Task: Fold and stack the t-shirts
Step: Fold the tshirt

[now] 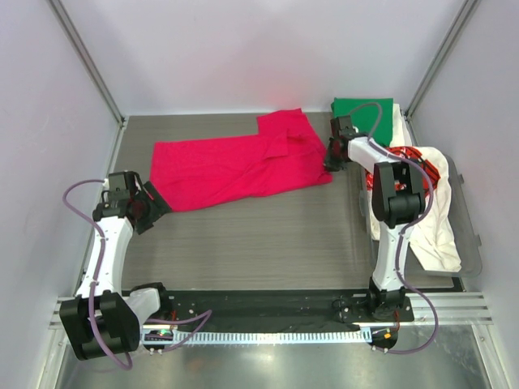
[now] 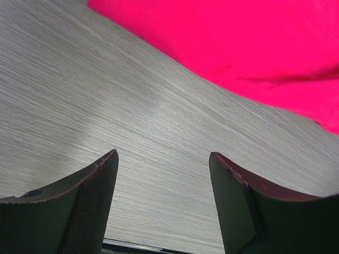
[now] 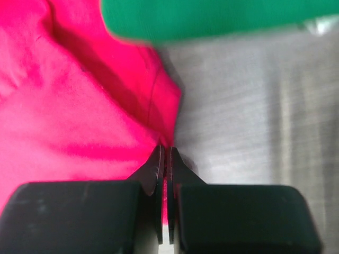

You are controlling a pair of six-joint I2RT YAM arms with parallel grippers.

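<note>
My right gripper will release the magenta-red t-shirt's corner on the bare tabletop [image 1: 348, 237] beside the clear plastic tray.
A magenta-red t-shirt [image 1: 235, 166] lies spread across the table's middle; it also shows in the left wrist view [image 2: 254, 47] and the right wrist view [image 3: 69, 121]. My right gripper [image 1: 332, 159] [image 3: 164, 150] is shut on the shirt's right edge, cloth pinched between the fingers. My left gripper [image 1: 150, 207] [image 2: 163, 161] is open and empty over bare table, just off the shirt's lower-left corner. A folded green t-shirt [image 1: 362, 115] [image 3: 212, 16] lies at the back right. A white t-shirt with red-black print [image 1: 426, 190] lies crumpled at the right.
The white shirt rests in a clear plastic tray [image 1: 469, 235] along the right side. Grey walls and metal posts [image 1: 85, 61] enclose the table. The wood-grain tabletop [image 1: 259, 243] stretches in front of the red shirt.
</note>
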